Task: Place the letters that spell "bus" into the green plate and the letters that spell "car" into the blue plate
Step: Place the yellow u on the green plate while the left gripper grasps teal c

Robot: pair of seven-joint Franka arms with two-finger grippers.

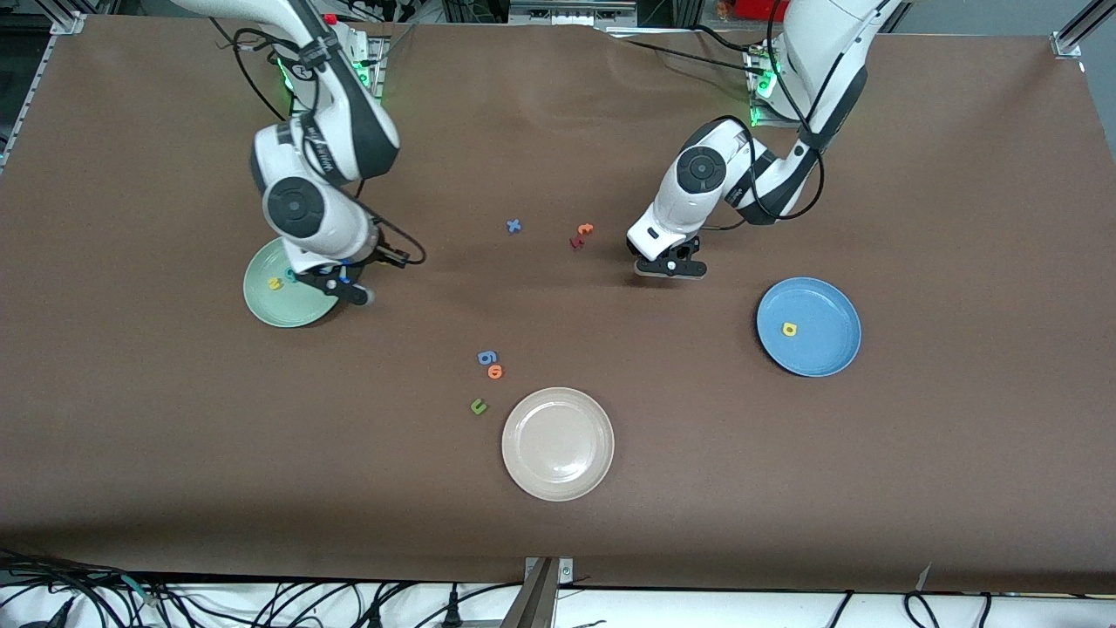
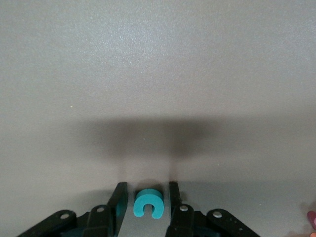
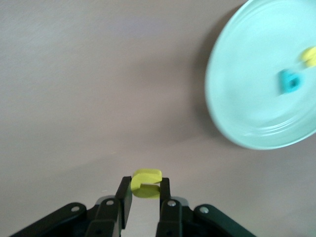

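The robot's right gripper will let go of the yellow letter between the teal b and the green plate's rim (image 1: 324, 279) (image 3: 237, 93) facing the blue x.
My left gripper (image 1: 670, 267) is down at the table between the red and orange letters and the blue plate (image 1: 819, 353). Its open jaws (image 2: 146, 191) straddle a teal c (image 2: 147, 203), with a gap on each side. A yellow a (image 1: 790, 329) lies in the blue plate. My right gripper (image 1: 359, 295) hangs by the rim of the green plate (image 1: 283, 310), shut on a yellow letter (image 3: 146, 183) over the brown table. The green plate (image 3: 247, 118) holds a teal b (image 3: 289, 81) and another yellow letter (image 3: 310, 56). The teal r is out of view.
A beige-white plate (image 1: 558, 443) sits near the front camera. Beside it lie a dark blue 6-shaped letter (image 1: 487, 357), an orange o (image 1: 495, 372) and a green u (image 1: 478, 406). A blue x (image 1: 513, 226) and orange and red letters (image 1: 581, 234) lie mid-table.
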